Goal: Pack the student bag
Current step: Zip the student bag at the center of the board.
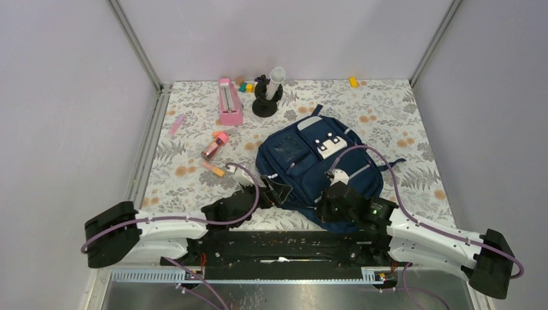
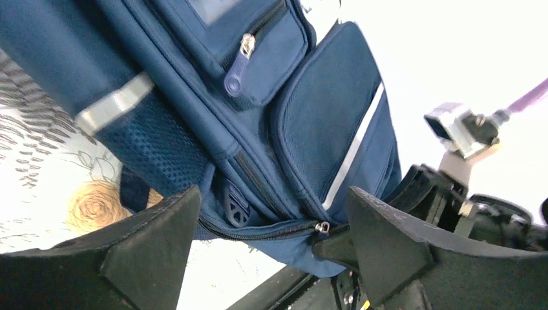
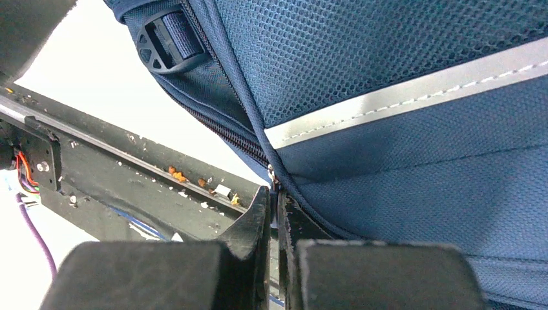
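The zip bows loosely from the zipper pull in my right gripper, so my left gripper should hold the bag still by its white band [image 2: 116, 103] before zipping.
The student bag [image 1: 316, 161], a navy backpack with white-grey front patches, lies flat on the flowered table, its main zip shut. My left gripper [image 1: 274, 190] stands open at the bag's near-left edge. In the left wrist view its jaws [image 2: 273, 194] frame the bag [image 2: 323, 116] without touching it. My right gripper [image 1: 326, 208] is at the bag's near edge. It [image 3: 276, 194] is shut on the zipper pull [image 3: 272, 173] beside the reflective stripe [image 3: 400, 97]. The left wrist view shows that pull [image 2: 321, 227] held by black fingertips [image 2: 339, 248].
A pink case [image 1: 230, 101] and a black stand with a white cup [image 1: 267, 97] sit at the back. Two markers [image 1: 215, 145] [image 1: 213, 169] and a pink stick [image 1: 176, 124] lie left of the bag. A yellow block [image 1: 353, 82] is far back. A black rail [image 1: 284, 242] runs along the near edge.
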Action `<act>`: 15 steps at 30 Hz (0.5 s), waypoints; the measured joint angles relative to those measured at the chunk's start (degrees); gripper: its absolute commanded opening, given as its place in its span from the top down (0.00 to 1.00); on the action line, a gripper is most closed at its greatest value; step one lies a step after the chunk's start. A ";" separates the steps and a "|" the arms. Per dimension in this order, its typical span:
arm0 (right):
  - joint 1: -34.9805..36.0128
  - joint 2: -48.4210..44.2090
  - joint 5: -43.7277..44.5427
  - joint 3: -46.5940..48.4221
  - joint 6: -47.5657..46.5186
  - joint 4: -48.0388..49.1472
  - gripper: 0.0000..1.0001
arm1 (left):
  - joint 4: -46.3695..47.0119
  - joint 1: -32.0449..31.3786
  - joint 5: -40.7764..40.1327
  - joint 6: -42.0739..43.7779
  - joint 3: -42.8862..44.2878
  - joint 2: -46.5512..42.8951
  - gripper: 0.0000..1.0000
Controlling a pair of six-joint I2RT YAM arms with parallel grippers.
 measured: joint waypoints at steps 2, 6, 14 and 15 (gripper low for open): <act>-0.02 -1.81 -0.02 -0.85 0.07 0.07 1.00 | -2.05 2.08 1.86 0.96 -0.39 -3.65 0.08; -0.02 -4.33 0.02 -2.10 0.22 0.15 1.00 | -7.96 8.37 5.55 4.04 -0.44 -10.21 0.04; -0.13 -4.55 -0.09 -2.19 0.22 0.13 1.00 | -13.77 19.54 17.64 9.25 0.55 -9.66 0.03; -0.13 -4.55 -0.09 -2.19 0.22 0.13 1.00 | -13.77 20.17 19.34 9.31 1.25 -7.67 0.03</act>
